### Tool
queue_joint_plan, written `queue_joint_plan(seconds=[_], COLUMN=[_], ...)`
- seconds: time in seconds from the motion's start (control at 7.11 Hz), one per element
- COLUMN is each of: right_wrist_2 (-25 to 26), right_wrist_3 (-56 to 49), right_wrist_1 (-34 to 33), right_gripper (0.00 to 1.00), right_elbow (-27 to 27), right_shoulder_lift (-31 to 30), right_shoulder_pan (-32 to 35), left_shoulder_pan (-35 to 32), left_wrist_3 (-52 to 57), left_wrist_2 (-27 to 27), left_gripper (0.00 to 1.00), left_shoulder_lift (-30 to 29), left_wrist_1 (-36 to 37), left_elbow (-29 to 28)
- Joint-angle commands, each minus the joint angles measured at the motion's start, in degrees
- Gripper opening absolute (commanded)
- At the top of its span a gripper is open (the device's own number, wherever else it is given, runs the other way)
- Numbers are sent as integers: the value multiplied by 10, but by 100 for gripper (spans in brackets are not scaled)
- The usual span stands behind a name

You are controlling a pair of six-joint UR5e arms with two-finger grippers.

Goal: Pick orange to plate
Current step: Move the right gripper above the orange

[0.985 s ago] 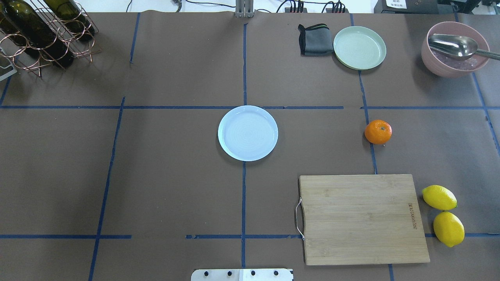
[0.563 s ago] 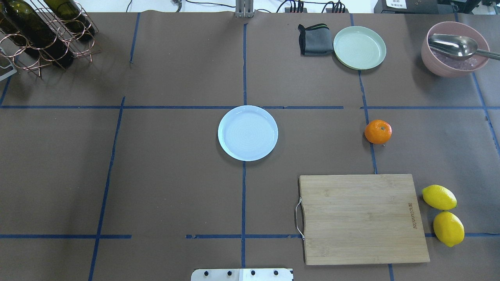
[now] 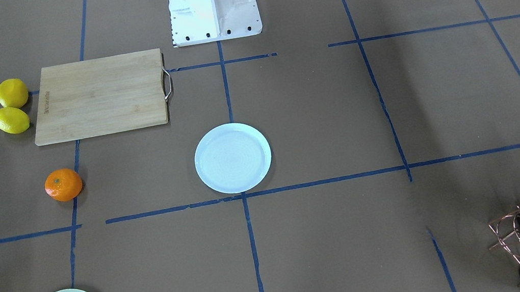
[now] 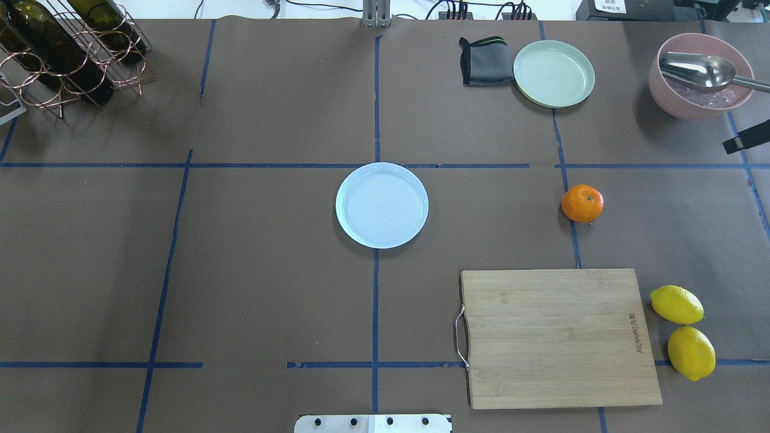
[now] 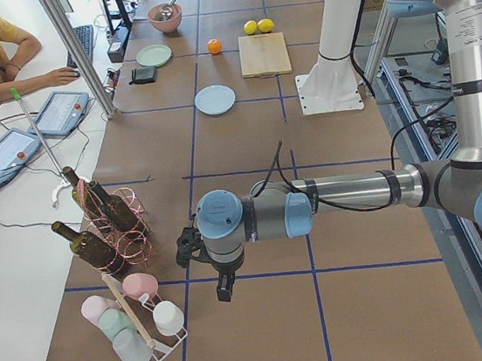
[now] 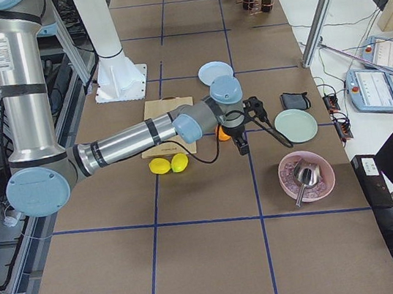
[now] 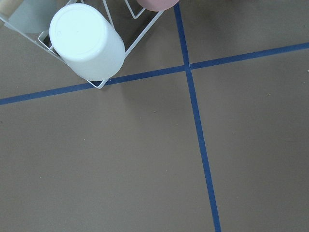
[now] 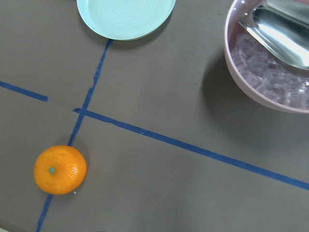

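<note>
The robot's right gripper needs to close around the middle of the orange [image 3: 63, 184] [image 8: 60, 170], which lies between the wooden cutting board and the pale green plate.
The orange [image 4: 582, 203] rests on the brown table by a blue tape line, right of centre; it also shows low on the left in the right wrist view [image 8: 60, 169]. The white, faintly bluish plate [image 4: 381, 205] lies bare at the table's middle, well apart from the fruit. My right gripper [image 6: 242, 142] hangs above the table beside the orange, towards the pink bowl; only a black tip [image 4: 746, 144] shows at the overhead view's right edge, so I cannot tell its state. My left gripper [image 5: 222, 287] hovers far off near the cup rack; its state cannot be told.
A wooden cutting board [image 4: 559, 337] lies near the robot's base with two lemons [image 4: 683, 331] to its right. Behind the orange are a pale green plate [image 4: 553, 73], a grey cloth [image 4: 484, 61] and a pink bowl [image 4: 701, 75] with ice and a scoop. A wine rack [image 4: 66, 54] stands far left.
A black tip of my right gripper has come into the overhead view at the right edge, below the pink bowl. The orange and the plate have not moved.
</note>
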State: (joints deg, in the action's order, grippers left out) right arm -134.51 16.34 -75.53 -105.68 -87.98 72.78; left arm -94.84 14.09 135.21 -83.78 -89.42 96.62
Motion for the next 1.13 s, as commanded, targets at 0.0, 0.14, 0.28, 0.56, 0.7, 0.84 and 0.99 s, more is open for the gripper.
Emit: queue_joint_plan(seconds=[0.0,0.14,0.28,0.56,0.7,0.84,0.99], right_wrist_2=[101,121,149,229,250,252,254], right_wrist_3=[66,83,147,179,199,203,207], right_wrist_1=[-1,-1,0,-1,-1,0,0], right_gripper=[100,100,100,100,100,100,100], right_elbow=[-7,-6,-6,6,11,11,11], right_shoulder_lift=[57,68,85,85,85,84,83], right_shoulder_pan=[-123,-160,-197,-249,-263,-269,-273], left_shoulder_pan=[0,0,0,0,-1,-1,-1], left_wrist_3=[0,0,0,0,1,1,1], left_wrist_2=[1,2,1,0,0,0,0], left_gripper=[100,100,100,100,100,100,100], left_shoulder_lift=[-1,-1,-3,-3,-2,-2,-2], left_wrist_1=[0,0,-1,-2,-2,-2,-3], left_elbow=[4,6,4,5,6,5,5])
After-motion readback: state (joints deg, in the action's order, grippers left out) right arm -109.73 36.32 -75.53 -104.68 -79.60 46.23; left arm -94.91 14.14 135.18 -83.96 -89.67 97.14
